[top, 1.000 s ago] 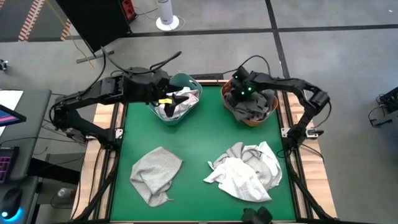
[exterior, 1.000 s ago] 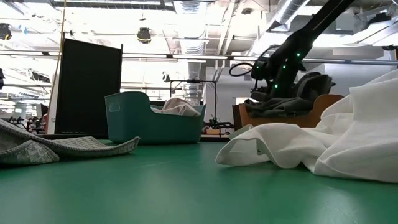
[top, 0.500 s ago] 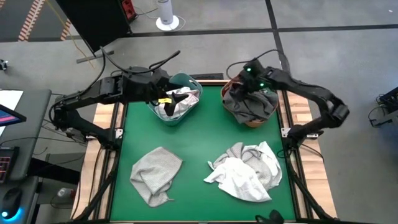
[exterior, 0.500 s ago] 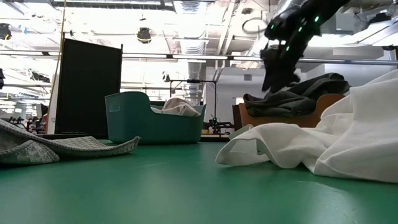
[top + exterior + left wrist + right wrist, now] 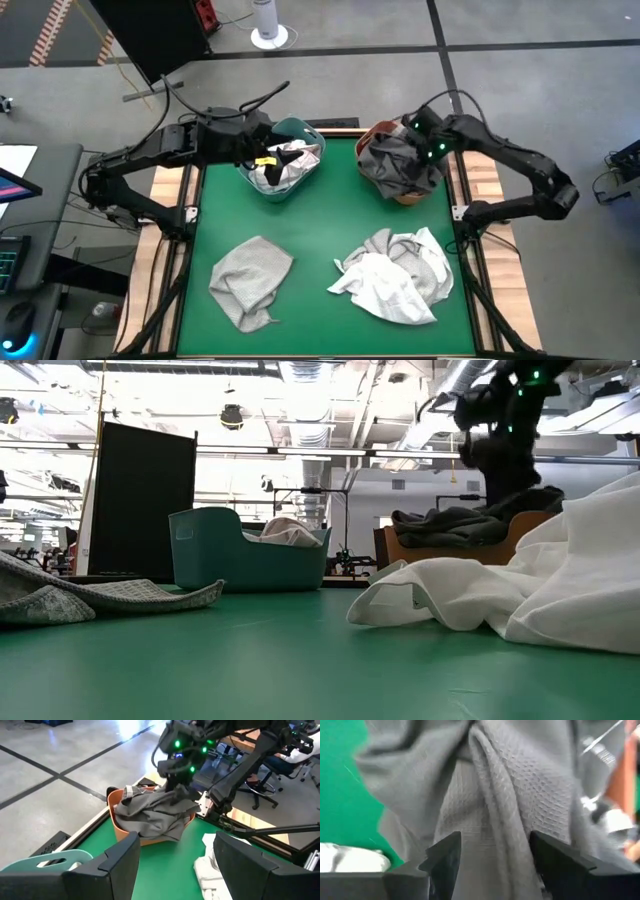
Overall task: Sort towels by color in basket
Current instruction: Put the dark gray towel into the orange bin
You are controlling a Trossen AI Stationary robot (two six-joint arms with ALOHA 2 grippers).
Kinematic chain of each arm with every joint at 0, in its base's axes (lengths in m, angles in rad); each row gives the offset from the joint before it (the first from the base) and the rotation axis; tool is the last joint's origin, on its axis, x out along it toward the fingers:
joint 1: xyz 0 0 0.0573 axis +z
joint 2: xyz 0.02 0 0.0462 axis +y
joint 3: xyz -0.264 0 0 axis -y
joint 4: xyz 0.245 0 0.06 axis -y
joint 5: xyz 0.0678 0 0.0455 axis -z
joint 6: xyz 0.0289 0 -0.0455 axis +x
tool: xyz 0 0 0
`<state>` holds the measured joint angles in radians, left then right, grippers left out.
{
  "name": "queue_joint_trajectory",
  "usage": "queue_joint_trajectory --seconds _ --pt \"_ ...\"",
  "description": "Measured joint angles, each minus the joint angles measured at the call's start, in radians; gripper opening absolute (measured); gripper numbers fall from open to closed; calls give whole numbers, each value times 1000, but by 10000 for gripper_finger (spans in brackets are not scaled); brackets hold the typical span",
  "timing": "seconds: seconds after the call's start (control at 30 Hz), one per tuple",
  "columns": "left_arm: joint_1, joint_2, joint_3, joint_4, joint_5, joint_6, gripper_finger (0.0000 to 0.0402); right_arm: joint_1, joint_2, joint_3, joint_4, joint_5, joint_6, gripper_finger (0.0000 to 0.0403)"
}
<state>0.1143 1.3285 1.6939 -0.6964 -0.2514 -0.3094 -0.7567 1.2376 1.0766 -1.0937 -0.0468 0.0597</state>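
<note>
The robot's left gripper will close on a towel from the crumpled white pile as the right gripper offers it above the mat (image 5: 342, 190) (image 5: 161, 869) between the baskets.
A dark grey towel (image 5: 398, 165) lies heaped in the orange basket (image 5: 405, 197) at the far right, draping over its rim. My right gripper (image 5: 495, 865) stands open just above this heap (image 5: 470, 520), pointing down. My left gripper (image 5: 175, 865) hangs open over the teal basket (image 5: 300, 128) at the far left, which holds white and checked towels (image 5: 285, 165). A light grey towel (image 5: 250, 280) and a crumpled white pile (image 5: 395, 275) lie on the green table.
Wooden strips edge the green mat (image 5: 320, 230) on the left and right. There is bare mat between the two baskets and between the two towel piles. The right arm (image 5: 520, 170) reaches in from beyond the table's right edge.
My right gripper has risen out of the orange basket and shifted toward the table's right edge. The dark grey towel now sits heaped higher in the basket and spreads over its rim.
</note>
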Motion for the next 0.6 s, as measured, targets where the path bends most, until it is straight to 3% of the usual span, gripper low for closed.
queue_joint_trajectory --seconds 0.33,0.6 --pt "-3 0 0 14 0 -2 240 45 119 -274 255 11 44 258" --pt "-3 0 0 15 1 1 240 49 145 -161 111 10 48 258"
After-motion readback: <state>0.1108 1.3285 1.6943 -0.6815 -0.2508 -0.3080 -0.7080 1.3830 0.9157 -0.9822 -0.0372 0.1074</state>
